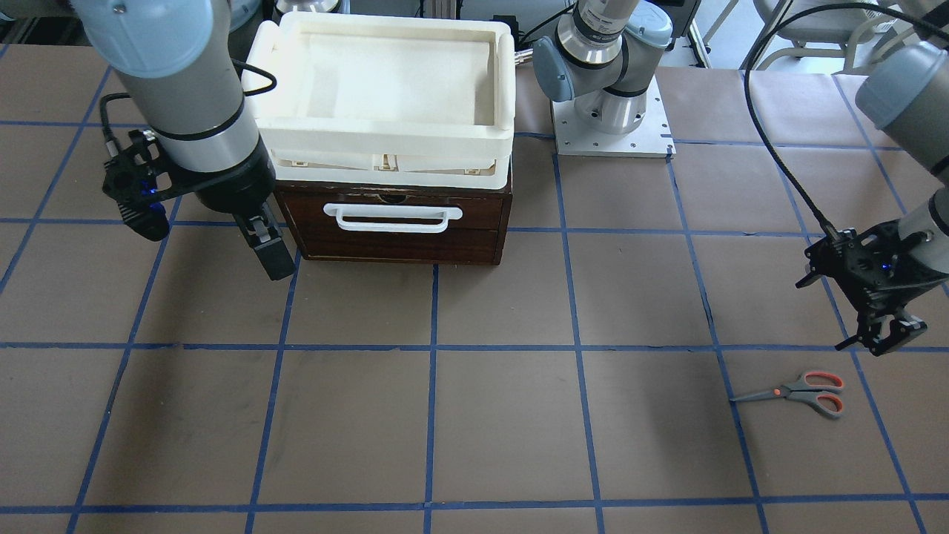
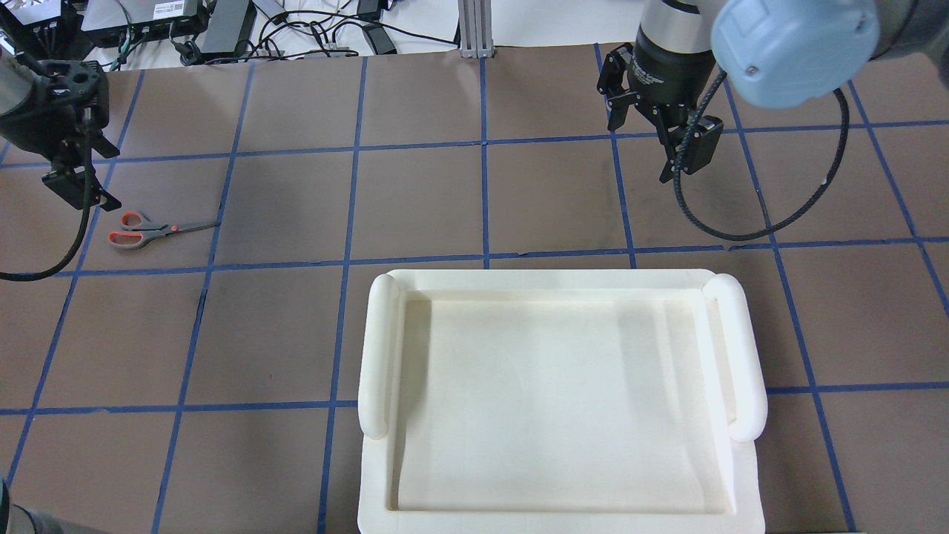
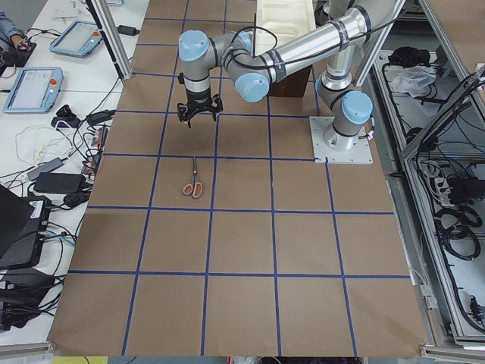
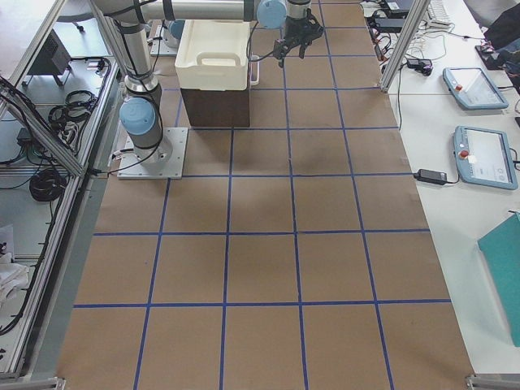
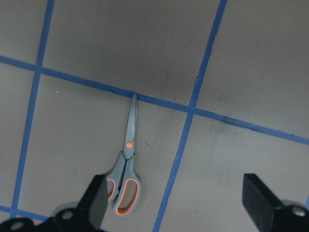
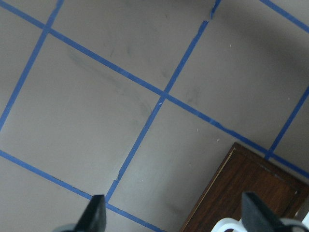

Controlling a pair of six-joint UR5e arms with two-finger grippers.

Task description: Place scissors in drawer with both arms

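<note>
Next, my left gripper grips the scissors' grey handles (image 1: 797,386) (image 5: 128,165) just behind the orange pivot and ahead of the finger loops.
The scissors (image 1: 801,393) lie flat and closed on the brown table, far to my left, handles orange inside; they also show in the overhead view (image 2: 152,228) and the left wrist view (image 5: 126,166). My left gripper (image 1: 886,337) hangs open and empty above the table just robot-side of the scissors, its fingers (image 5: 96,198) wide apart. The drawer (image 1: 393,222) is closed, with its white bar handle (image 1: 393,217) facing away from me. My right gripper (image 1: 270,248) is open and empty, just beside the drawer's front corner (image 6: 246,188).
A cream-white plastic tray (image 2: 549,278) sits on top of the drawer unit. An arm base on a metal plate (image 1: 612,111) stands next to the unit. The table is brown paper with a blue tape grid. Cables and devices lie beyond the far edge (image 2: 222,30).
</note>
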